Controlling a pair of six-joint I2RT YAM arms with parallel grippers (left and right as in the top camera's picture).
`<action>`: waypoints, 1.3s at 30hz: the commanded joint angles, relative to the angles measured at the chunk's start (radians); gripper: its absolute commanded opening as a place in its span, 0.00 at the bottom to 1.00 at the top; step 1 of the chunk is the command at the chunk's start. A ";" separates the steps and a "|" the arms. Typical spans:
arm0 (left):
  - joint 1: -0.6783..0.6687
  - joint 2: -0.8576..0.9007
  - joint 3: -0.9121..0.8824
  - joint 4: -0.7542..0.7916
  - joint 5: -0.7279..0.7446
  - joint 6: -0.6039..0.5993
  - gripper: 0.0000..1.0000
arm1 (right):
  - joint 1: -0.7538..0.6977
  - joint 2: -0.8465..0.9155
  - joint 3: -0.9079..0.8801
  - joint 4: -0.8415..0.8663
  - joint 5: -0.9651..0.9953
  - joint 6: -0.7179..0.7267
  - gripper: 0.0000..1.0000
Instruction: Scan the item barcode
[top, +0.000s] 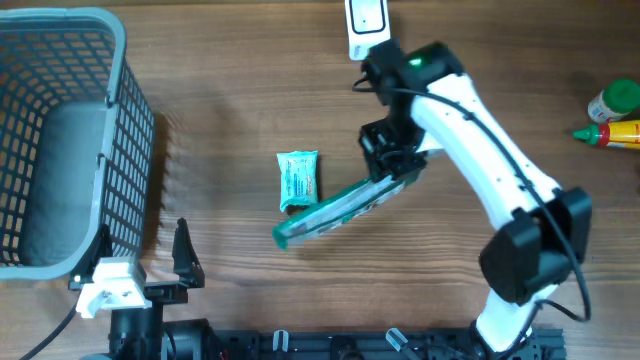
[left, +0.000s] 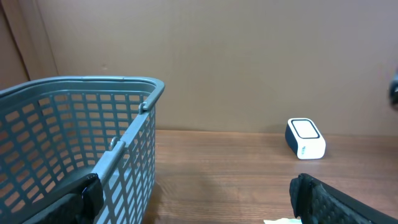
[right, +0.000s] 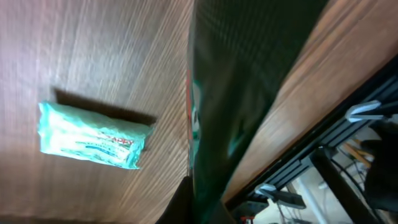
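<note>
The robot's right gripper pinches the green packet by one long edge and the packet slants nearly edge-on, so it should lay the packet flat and take its near long edge (top: 342, 226).
My right gripper (top: 393, 168) is shut on one end of a long dark green packet (top: 330, 214), which slants down to the left above the table. In the right wrist view this green packet (right: 242, 81) fills the middle, pinched between the fingers of the right gripper (right: 205, 200). A small teal packet (top: 298, 180) lies flat on the wood just left of it, and also shows as the teal packet (right: 93, 137). A white barcode scanner (top: 367, 25) stands at the back edge, seen too as the scanner (left: 305, 138). My left gripper (top: 145, 262) stands open and empty by the basket, its fingers (left: 329, 202) wide apart.
A grey mesh basket (top: 120, 110) takes up the left side, with its wall (left: 124, 168) right next to my left gripper. A green-capped bottle (top: 618, 100) and a yellow bottle (top: 610, 133) lie at the far right edge.
</note>
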 joint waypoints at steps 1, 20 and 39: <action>0.008 -0.009 -0.003 0.003 -0.003 -0.010 1.00 | 0.005 0.084 -0.009 0.018 -0.036 -0.005 0.04; 0.008 -0.009 -0.003 0.003 -0.003 -0.010 1.00 | -0.125 0.142 -0.008 0.138 -0.044 0.253 0.04; 0.008 -0.009 -0.003 0.003 -0.003 -0.010 1.00 | -0.132 0.140 0.004 0.265 0.060 -0.263 0.93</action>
